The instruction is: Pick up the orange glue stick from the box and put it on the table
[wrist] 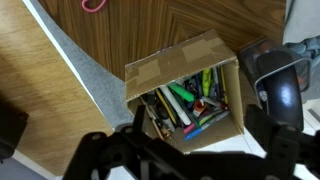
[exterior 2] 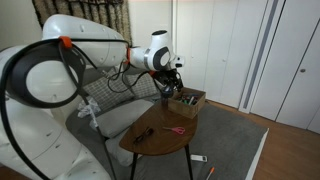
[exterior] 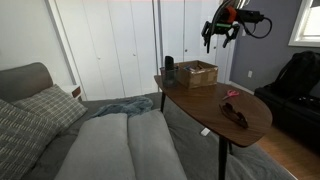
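Observation:
The robot's gripper needs to close on the cap (exterior: 197,68) (wrist: 199,105) of the orange glue stick, which is in the tan box between the green marker and the yellow highlighter.
The tan box (exterior: 197,73) stands at the far end of the oval wooden table (exterior: 215,105), and shows in both exterior views (exterior 2: 187,102). In the wrist view the box (wrist: 150,68) is open and full of pens and markers. I cannot pick out the orange glue stick among them. My gripper (exterior: 222,33) hangs well above the box, open and empty. Its dark fingers frame the box from above in the wrist view (wrist: 200,150).
A dark cylindrical cup (exterior: 169,68) stands beside the box and shows in the wrist view (wrist: 280,85). A small red item (exterior: 231,95) and a dark blackish item (exterior: 236,115) lie on the table. A grey sofa (exterior: 110,145) is beside it.

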